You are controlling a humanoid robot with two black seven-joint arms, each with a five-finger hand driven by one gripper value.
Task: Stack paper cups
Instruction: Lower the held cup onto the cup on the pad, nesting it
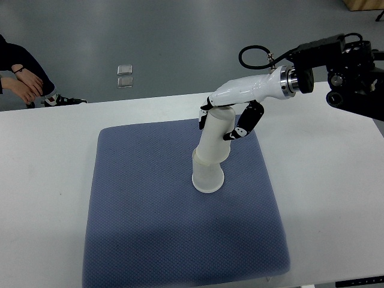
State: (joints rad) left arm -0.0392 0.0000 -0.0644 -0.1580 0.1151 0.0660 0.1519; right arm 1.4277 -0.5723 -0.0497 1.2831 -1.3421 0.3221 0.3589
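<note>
My right gripper needs to lower the upper cup down over the lower cup (206, 169) on the blue-grey mat; it's too early to release it.
Two white paper cups stand upside down in a stack (211, 159) near the middle of the blue-grey mat (150, 210). The upper cup (216, 135) sits over the lower cup (207, 177), and the stack leans a little toward the right. My right hand (231, 120) comes in from the upper right and its fingers wrap the top of the upper cup. A black-tipped finger (247, 123) presses the cup's right side, and another fingertip (204, 117) sits on its left side. The left arm does not show.
The mat lies on a white table (48, 180). A person's hands and dark sleeve (21, 81) show at the far left beyond the table's back edge. Two small square plates (125, 76) lie on the grey floor behind.
</note>
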